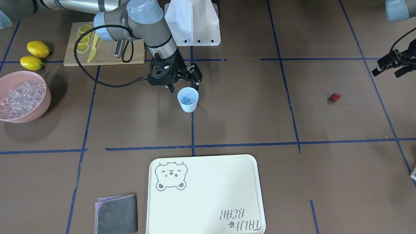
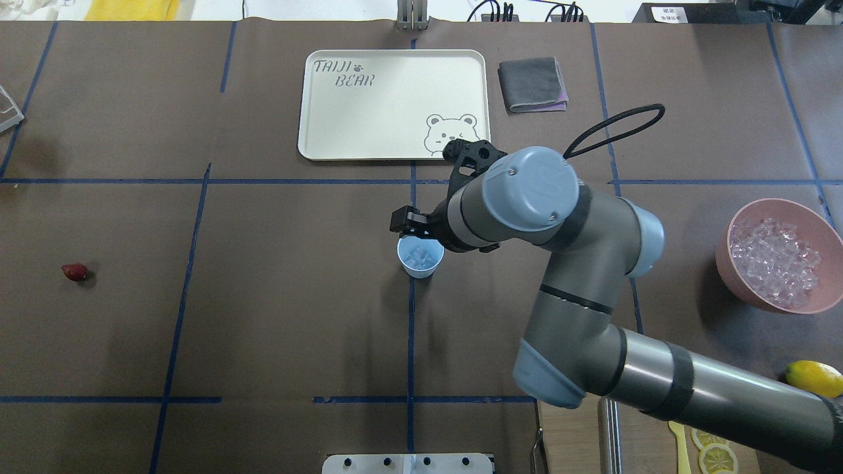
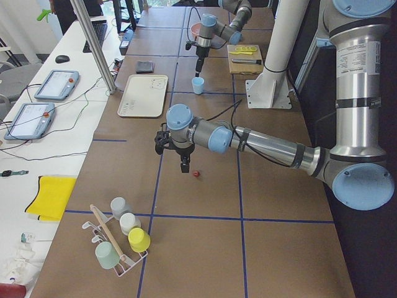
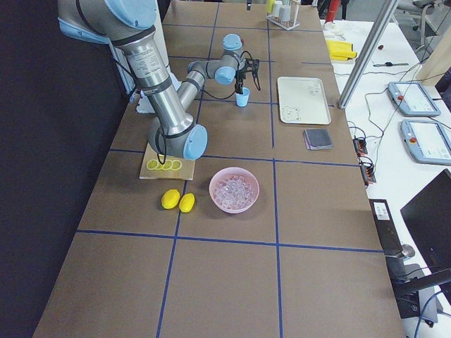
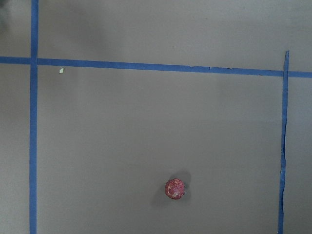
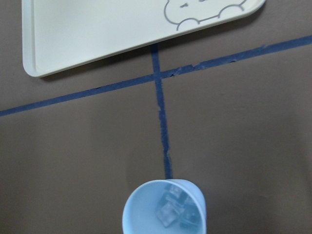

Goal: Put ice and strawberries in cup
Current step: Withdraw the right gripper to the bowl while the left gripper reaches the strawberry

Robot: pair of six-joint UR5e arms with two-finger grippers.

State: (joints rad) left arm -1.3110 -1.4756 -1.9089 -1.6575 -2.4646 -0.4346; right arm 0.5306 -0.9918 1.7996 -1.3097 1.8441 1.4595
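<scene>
The small dark-red strawberry is lying by itself on the table. My left gripper will go to it next and close around the strawberry's middle (image 1: 335, 97) (image 5: 174, 188).
The pale-blue cup (image 1: 188, 99) stands upright near the table's middle and holds a few clear ice cubes (image 6: 168, 212). My right gripper (image 1: 184, 87) hangs open and empty just above the cup's rim, on the robot's side of it. More ice (image 1: 19, 97) fills the pink bowl (image 1: 35, 110). The small dark-red strawberry (image 1: 335, 97) lies alone on the table; it also shows in the left wrist view (image 5: 175, 188). My left gripper (image 1: 388, 72) hovers open and empty above the table, a little off from the strawberry.
A cream tray (image 1: 208, 195) and a folded grey cloth (image 1: 116, 214) lie on the far side from the robot. Two lemons (image 1: 38, 48) and a cutting board (image 1: 104, 48) with lemon slices and a yellow knife sit near the bowl. A rack of cups (image 3: 118, 242) stands at the left end.
</scene>
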